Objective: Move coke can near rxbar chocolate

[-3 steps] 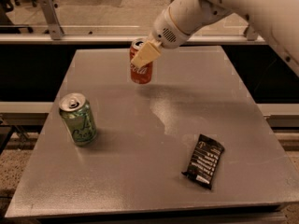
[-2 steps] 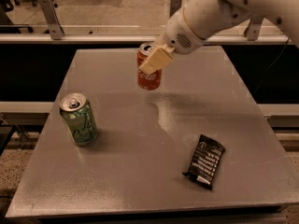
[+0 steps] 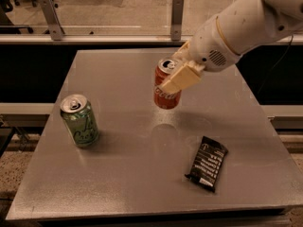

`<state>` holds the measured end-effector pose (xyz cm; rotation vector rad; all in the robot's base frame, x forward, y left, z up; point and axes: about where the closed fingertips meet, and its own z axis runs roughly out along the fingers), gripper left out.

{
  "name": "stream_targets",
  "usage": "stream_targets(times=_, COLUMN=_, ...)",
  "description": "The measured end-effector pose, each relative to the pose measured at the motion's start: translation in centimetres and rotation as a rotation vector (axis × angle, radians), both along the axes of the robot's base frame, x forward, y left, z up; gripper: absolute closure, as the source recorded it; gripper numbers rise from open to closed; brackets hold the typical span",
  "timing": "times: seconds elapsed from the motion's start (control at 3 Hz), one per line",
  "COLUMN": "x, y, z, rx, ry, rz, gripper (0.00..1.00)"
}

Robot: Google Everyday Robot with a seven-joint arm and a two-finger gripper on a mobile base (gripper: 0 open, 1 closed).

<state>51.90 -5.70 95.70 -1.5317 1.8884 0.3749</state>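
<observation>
Next, I let go of the coke can beside the far end of the rxbar chocolate point(image 3: 182, 144), on the side of the green can. The coke can now hangs above the grey table.
The coke can point(image 3: 166, 94) is a red can with white script and a silver top. It hangs upright, lifted a little above the grey table point(image 3: 118, 174), near its middle. My gripper point(image 3: 177, 74) comes in from the upper right and is shut on the can's upper part, with a pale finger point(image 3: 181, 78) across its front. The rxbar chocolate point(image 3: 207, 162) is a flat black wrapper with white text. It lies on the table to the front right, below and right of the can.
A green can point(image 3: 79, 120) with dark scribbled lettering stands upright at the table's left side. A railing with metal posts point(image 3: 177, 12) runs behind the table's far edge. My white arm point(image 3: 241, 27) reaches in over the back right corner.
My gripper has carried the coke can from the back of the table toward the front and right, closer to the black wrapper. The green can and the wrapper have not moved.
</observation>
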Motion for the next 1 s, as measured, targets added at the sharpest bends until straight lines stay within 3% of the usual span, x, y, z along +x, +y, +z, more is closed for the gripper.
stream_targets(times=0.33, x=-2.5, y=-1.2, z=-0.5, rx=-0.016, ry=0.035, rz=0.031, gripper=1.00)
stream_targets(times=0.67, x=-5.0, y=-2.5, z=-1.9, rx=-0.012, ry=0.118, rz=0.067, gripper=1.00)
stream_targets(times=1.0, x=-6.2, y=-2.9, z=-3.1, rx=-0.011, ry=0.162, rz=0.082, gripper=1.00)
